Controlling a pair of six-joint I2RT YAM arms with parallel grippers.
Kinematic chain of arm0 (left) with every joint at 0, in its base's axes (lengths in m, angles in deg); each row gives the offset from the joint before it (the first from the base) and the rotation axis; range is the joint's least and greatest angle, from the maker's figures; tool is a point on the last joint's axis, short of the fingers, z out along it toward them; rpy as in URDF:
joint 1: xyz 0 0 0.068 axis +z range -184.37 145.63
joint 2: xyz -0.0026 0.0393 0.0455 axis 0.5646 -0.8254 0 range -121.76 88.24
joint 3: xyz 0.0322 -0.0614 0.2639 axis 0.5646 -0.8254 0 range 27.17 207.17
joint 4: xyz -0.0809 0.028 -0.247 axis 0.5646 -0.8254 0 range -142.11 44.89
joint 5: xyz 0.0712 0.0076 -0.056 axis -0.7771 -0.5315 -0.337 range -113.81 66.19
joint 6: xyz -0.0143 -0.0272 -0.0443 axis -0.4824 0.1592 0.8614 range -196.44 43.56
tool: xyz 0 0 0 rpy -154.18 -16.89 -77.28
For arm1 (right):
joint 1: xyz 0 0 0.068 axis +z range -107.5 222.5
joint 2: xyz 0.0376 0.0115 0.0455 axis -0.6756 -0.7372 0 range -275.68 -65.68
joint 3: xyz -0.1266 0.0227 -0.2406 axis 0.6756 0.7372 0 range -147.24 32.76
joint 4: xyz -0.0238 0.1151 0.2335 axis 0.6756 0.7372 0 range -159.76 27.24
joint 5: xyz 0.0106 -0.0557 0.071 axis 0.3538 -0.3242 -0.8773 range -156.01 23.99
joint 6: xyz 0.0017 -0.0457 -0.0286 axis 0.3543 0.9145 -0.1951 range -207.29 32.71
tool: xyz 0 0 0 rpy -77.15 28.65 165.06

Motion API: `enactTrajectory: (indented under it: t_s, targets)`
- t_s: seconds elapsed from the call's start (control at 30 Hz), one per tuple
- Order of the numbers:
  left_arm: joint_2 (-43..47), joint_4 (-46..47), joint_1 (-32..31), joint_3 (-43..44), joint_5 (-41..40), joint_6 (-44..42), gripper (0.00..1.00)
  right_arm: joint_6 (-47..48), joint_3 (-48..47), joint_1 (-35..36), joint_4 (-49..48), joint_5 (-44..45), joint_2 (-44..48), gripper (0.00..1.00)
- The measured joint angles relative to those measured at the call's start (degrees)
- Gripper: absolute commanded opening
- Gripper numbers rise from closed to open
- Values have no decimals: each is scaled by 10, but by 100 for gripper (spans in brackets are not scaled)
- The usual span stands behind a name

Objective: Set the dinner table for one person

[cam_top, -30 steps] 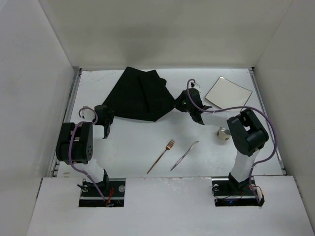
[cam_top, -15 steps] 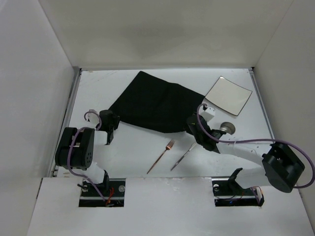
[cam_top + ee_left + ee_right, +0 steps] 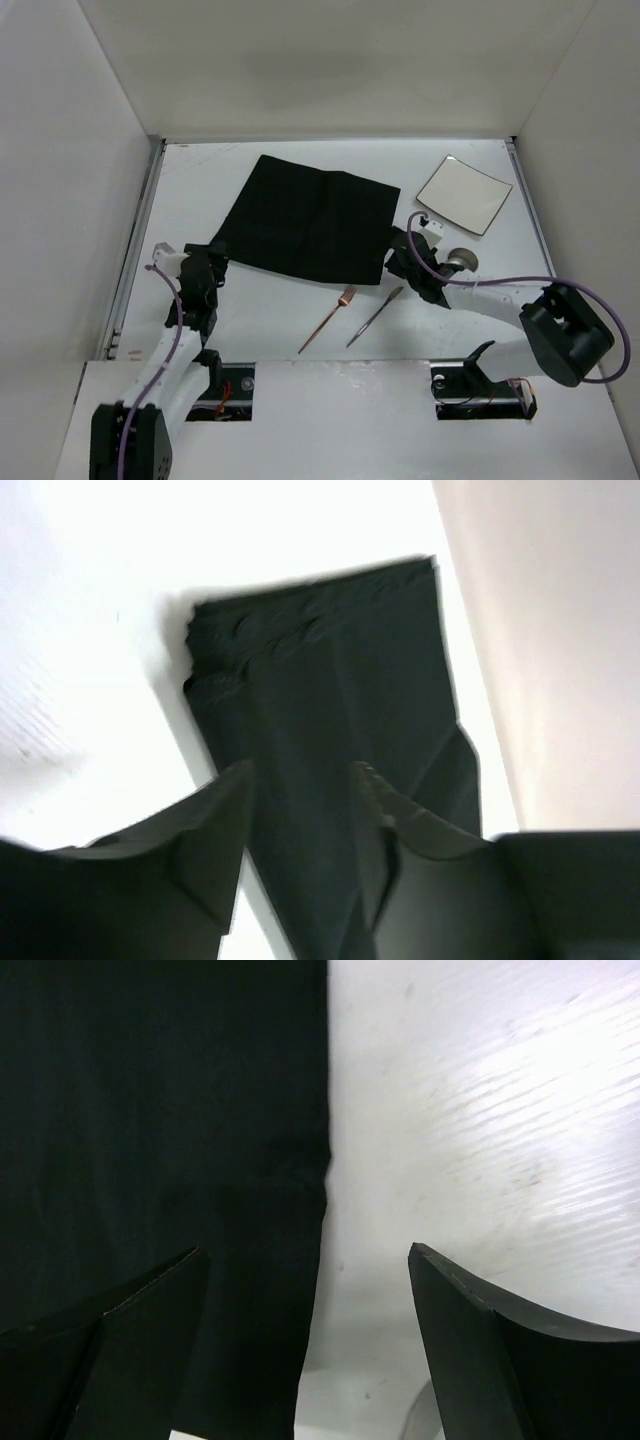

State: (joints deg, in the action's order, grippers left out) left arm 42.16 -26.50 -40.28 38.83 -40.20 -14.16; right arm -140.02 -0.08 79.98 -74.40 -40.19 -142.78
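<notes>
The mat's near edge sits at a slant to the front of the dinner table, so I should pinch the mat's near corner [image 3: 379, 282] by the knife with my right gripper and turn the mat square.
The black cloth mat [image 3: 305, 215] lies spread flat on the white dinner table [image 3: 280, 295]. My left gripper [image 3: 212, 260] hovers at the mat's near left corner. In the left wrist view that gripper [image 3: 300, 785] is open, and the mat [image 3: 330, 680] runs under the gap between its fingers [image 3: 222, 825]. My right gripper [image 3: 398, 263] is at the mat's near right corner. In the right wrist view this gripper [image 3: 305, 1260] is wide open over the mat's edge [image 3: 150, 1110], holding nothing.
A square pale plate [image 3: 464, 194] lies at the back right. A small metal cup [image 3: 461, 260] sits just right of my right wrist. A copper fork [image 3: 330, 318] and a knife [image 3: 375, 315] lie in front of the mat. Metal rails [image 3: 135, 250] edge the table.
The crumpled mat has been drawn toward the near edge and now lies flat. Both grippers have opened and let go of its near corners. The left arm has drawn back and risen.
</notes>
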Motion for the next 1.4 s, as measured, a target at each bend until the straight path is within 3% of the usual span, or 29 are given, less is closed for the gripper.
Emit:
enactTrajectory:
  t_s: [0.1, 0.17, 0.3, 0.33, 0.47, 0.5, 0.57, 0.63, 0.97, 1.07, 1.23, 1.33, 1.4]
  targets:
    - [78, -50, -4, 0, -26, -25, 50, 0, 0, 0, -24, -40, -35, 79]
    - [89, -66, -9, 0, -40, -37, 53, 0, -2, 0, -35, -64, -61, 68]
    - [26, -86, -17, 1, -47, -52, 54, 3, -32, -5, -50, -101, -101, 26]
    - [3, -87, -19, 0, -47, -53, 54, 3, -43, -11, -49, -108, -112, 22]
    - [-45, -84, -32, 1, -42, -56, 54, 19, -110, -69, -42, -118, -156, 26]
    - [-47, -83, -38, 1, -42, -56, 54, 25, -131, -85, -40, -116, -166, 34]
    - [-43, -80, -48, 1, -41, -58, 54, 39, -164, -115, -40, -108, -174, 60]
    - [-37, -81, -56, 2, -38, -61, 55, 52, -173, -133, -41, -93, -167, 73]
    - [-24, -105, -79, 15, -50, -74, 57, 72, -74, -104, -29, -61, -53, 78]
    - [-42, -108, -78, 37, -60, -80, 58, 66, -56, -91, -26, -69, -59, 69]
    - [-129, -76, -75, 69, -64, -83, 57, 56, -51, -88, -32, -93, -86, 30]
    - [-175, -63, -72, 69, -63, -80, 53, 48, -50, -85, -33, -96, -89, 17]
    - [-197, -54, -71, 69, -63, -77, 46, 45, -47, -85, -33, -96, -89, 14]
